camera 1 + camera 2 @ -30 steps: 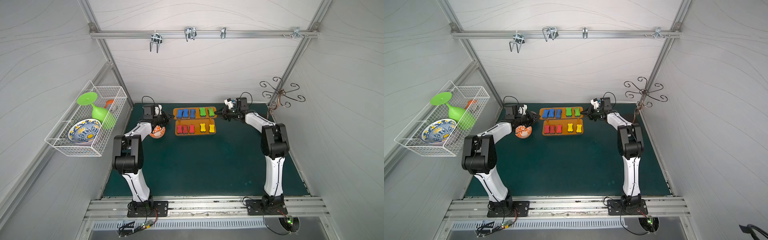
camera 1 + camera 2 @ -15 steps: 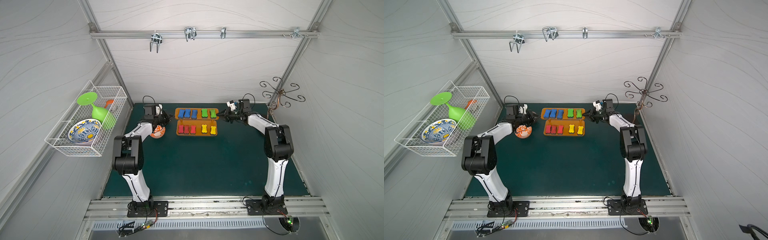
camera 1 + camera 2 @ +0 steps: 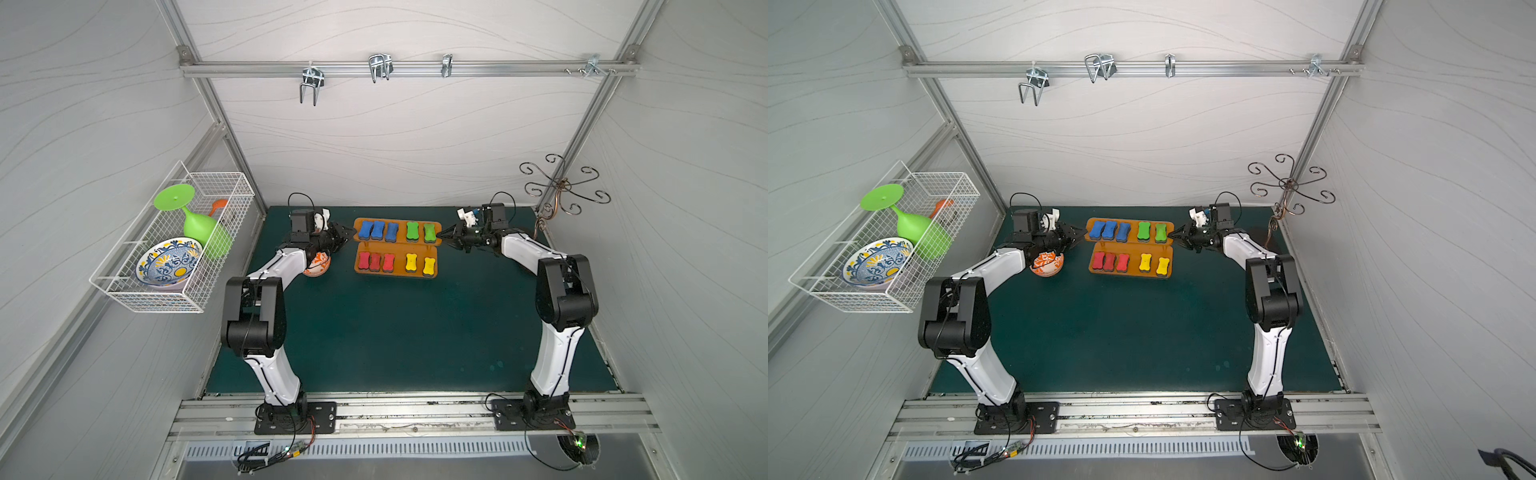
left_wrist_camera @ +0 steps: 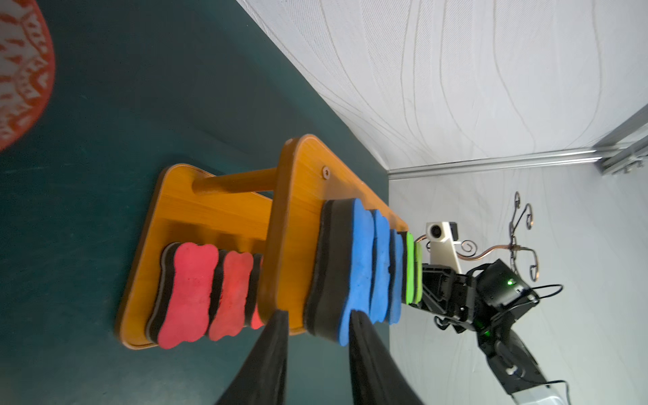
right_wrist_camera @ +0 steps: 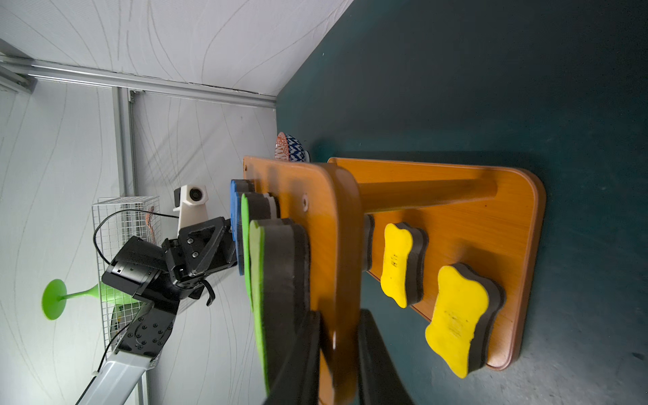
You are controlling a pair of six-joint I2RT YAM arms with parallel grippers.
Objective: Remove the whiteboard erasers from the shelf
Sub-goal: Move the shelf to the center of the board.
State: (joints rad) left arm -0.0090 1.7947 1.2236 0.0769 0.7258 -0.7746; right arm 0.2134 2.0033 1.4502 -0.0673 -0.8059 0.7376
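Observation:
The shelf is far back; my open left gripper, beside the nearest blue eraser, should grip the upper board's end [image 4: 280, 229] to help pull it closer.
The orange shelf [image 3: 401, 232] stands at the back of the green mat. Its upper board carries three blue erasers [image 3: 377, 230] and two green erasers [image 3: 420, 232]. On the lower board lie three red erasers [image 3: 375, 262] and two yellow erasers [image 3: 419, 264]. My left gripper [image 3: 347, 235] is at the upper board's left end. In the left wrist view this gripper [image 4: 317, 315] is open, its jaws astride the board's edge and the nearest blue eraser [image 4: 361, 266]. My right gripper [image 5: 338, 315] is shut on the upper board's right edge, beside a green eraser [image 5: 257, 280].
An orange-patterned bowl [image 3: 318, 266] sits on the mat under my left forearm. A white wire basket [image 3: 174, 291] on the left wall holds a green goblet and a blue-patterned bowl. A scrolled metal stand [image 3: 561, 187] rises at the back right corner. The back wall is just behind the shelf.
The shelf has slid slightly to the right with my right gripper on it. My left gripper's jaws have come apart at the shelf's left end.

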